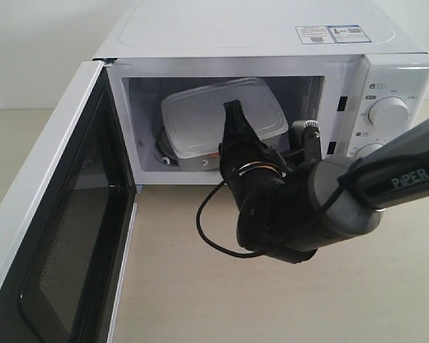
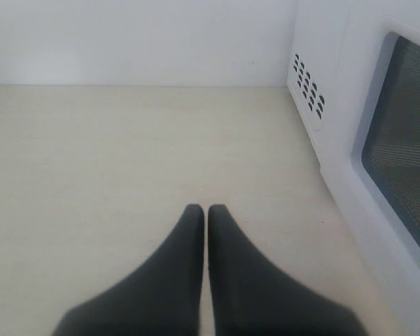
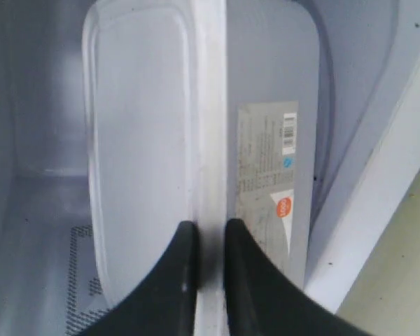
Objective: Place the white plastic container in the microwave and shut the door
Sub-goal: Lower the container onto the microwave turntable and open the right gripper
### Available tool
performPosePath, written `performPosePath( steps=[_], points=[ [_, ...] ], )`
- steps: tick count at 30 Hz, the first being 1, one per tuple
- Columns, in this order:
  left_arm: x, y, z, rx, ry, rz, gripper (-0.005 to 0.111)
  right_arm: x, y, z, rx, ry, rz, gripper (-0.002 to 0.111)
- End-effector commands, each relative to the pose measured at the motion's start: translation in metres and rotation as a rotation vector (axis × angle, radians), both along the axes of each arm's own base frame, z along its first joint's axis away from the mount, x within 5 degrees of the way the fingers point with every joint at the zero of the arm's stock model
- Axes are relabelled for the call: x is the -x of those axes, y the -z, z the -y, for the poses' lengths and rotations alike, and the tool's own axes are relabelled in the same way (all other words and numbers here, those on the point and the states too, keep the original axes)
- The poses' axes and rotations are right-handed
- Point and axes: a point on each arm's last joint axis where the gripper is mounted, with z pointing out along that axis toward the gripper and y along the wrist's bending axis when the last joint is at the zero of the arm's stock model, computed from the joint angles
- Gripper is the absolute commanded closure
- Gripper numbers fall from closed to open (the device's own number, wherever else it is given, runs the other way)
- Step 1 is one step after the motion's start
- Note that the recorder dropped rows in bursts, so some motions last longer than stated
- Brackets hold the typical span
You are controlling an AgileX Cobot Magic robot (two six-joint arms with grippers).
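Observation:
Next, my right gripper puts the white plastic container, now tilted inside the cavity, down on the turntable inside the microwave (image 1: 217, 123).
The white plastic container (image 1: 214, 114) is inside the microwave (image 1: 272, 43), tilted with its lid facing up and toward the front. My right gripper (image 1: 232, 118) reaches into the cavity and is shut on the container's lid rim. In the right wrist view the rim (image 3: 211, 140) runs between the two fingers, with the lid on one side and the labelled wall (image 3: 266, 168) on the other. The door (image 1: 57, 236) stands wide open at the left, its black inner face showing. My left gripper (image 2: 206, 210) is shut and empty, low over the table beside the microwave's outer side (image 2: 322, 98).
Two round dials (image 1: 387, 111) sit on the microwave's right panel, and stickers (image 1: 330, 33) lie on its top. A black cable (image 1: 211, 229) loops below the right wrist. The pale tabletop (image 1: 272, 300) spreads in front of the microwave.

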Motion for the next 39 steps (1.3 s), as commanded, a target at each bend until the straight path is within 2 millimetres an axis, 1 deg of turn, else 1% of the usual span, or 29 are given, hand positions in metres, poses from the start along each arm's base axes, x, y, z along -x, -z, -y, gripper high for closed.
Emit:
performPosePath(
  steps=[1,4,10,15,19,23,29,30,32,36,37,38,39],
  points=[
    [0.000,0.000,0.001,0.019,0.008,0.005,0.102,-0.004,0.005,0.000,0.032,-0.020,0.029,0.108],
    [0.000,0.000,0.001,0.019,0.008,0.005,0.102,-0.006,0.007,0.000,0.036,-0.009,0.045,0.108],
    [0.000,0.000,0.001,0.019,0.008,0.005,0.102,-0.018,-0.009,-0.009,0.023,-0.027,0.118,0.108],
    [0.000,0.000,0.001,0.019,0.008,0.005,0.102,-0.026,-0.021,-0.015,0.052,-0.036,0.151,0.108],
    [0.000,0.000,0.001,0.019,0.008,0.005,0.102,-0.033,-0.013,-0.006,0.064,-0.055,0.065,0.108],
    [0.000,0.000,0.001,0.019,0.008,0.005,0.102,-0.037,-0.014,-0.001,0.080,-0.060,0.069,0.108],
    [0.000,0.000,0.001,0.019,0.008,0.005,0.102,-0.038,-0.014,-0.001,0.114,-0.081,0.070,0.107],
    [0.000,0.000,0.001,0.019,0.008,0.005,0.102,-0.038,-0.014,-0.001,0.114,-0.081,0.070,0.104],
    [0.000,0.000,0.001,0.019,0.008,0.005,0.102,-0.039,-0.014,0.001,0.116,-0.077,0.071,0.092],
    [0.000,0.000,0.001,0.019,0.008,0.005,0.102,-0.040,-0.014,0.003,0.111,-0.065,0.072,0.060],
    [0.000,0.000,0.001,0.019,0.008,0.005,0.102,-0.040,-0.014,0.003,0.110,-0.063,0.071,0.055],
    [0.000,0.000,0.001,0.019,0.008,0.005,0.102,-0.040,-0.014,0.003,0.106,-0.058,0.068,0.053],
    [0.000,0.000,0.001,0.019,0.008,0.005,0.102,-0.040,-0.013,0.004,0.102,-0.051,0.065,0.055]
  ],
)
